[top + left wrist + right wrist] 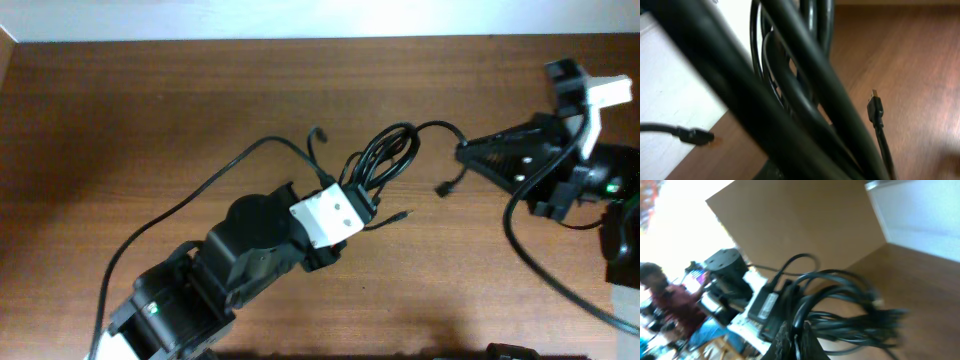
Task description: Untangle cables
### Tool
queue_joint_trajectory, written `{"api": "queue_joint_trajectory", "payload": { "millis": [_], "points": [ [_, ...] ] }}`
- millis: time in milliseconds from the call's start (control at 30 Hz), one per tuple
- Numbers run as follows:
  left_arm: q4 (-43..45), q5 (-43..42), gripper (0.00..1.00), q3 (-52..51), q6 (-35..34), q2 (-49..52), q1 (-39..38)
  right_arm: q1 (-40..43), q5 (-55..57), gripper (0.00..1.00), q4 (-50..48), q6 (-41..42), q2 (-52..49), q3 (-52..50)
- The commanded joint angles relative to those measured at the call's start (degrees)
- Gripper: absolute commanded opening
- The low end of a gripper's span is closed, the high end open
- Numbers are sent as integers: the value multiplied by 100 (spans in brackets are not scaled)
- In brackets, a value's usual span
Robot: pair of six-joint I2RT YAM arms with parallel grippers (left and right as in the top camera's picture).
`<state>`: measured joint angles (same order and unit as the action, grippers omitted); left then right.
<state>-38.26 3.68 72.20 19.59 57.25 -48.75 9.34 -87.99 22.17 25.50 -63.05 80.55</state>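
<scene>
Next, I take the loops point(391, 153) with my right gripper before my left gripper opens, as my right gripper holds just a single cord from the bundle in my left gripper.
The cables point(385, 158) are thin black cords bunched in a looped bundle at the table's middle. Loose plug ends lie at its right point(442, 188), below it point(404, 213) and at its upper left point(318, 131). My left gripper point(358, 196) is at the bundle's lower end and appears shut on it. In the left wrist view the blurred cords point(805, 95) fill the frame and hide the fingers, with a plug point(875, 107) to the right. My right gripper point(463, 152) is shut on one cord from the bundle's right, seen between its fingers point(798, 336).
The brown wooden table point(140, 110) ends at a pale strip along its far edge point(300, 20). The left arm's own thicker black cable point(170, 212) runs down to the lower left. The right arm's base point(590, 180) is at the right edge.
</scene>
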Motion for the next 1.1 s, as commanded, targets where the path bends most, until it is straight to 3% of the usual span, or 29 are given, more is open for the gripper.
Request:
{"api": "queue_joint_trajectory", "payload": {
  "millis": [0,133,167,267,333,433,600,800,933,1067],
  "points": [
    [-160,-337,0,11,328,-339,15,570,-94,4,-57,-74,83,44],
    [-149,-1093,0,11,476,-634,15,949,-94,5,37,-74,-7,44],
    [-138,-1211,0,11,476,-684,15,949,-96,16,66,-76,-17,44],
    [-125,-1449,0,11,472,-796,15,946,-96,72,94,-79,-33,37],
    [-118,-1447,0,11,426,-813,15,946,-96,86,94,-81,-33,37],
    [26,-1445,0,11,155,-811,15,949,-96,91,94,-120,-33,37],
    [409,-1449,0,11,-299,-811,15,946,-96,90,96,-142,-33,33],
    [999,-1493,0,11,-990,-811,17,938,-96,88,289,-1379,-26,33],
    [1375,-1497,0,11,-1620,-809,15,743,-96,96,295,-1991,-26,33],
    [1749,-1982,0,11,-1746,-693,15,197,-96,100,260,-2234,-28,33]
  ]
}}
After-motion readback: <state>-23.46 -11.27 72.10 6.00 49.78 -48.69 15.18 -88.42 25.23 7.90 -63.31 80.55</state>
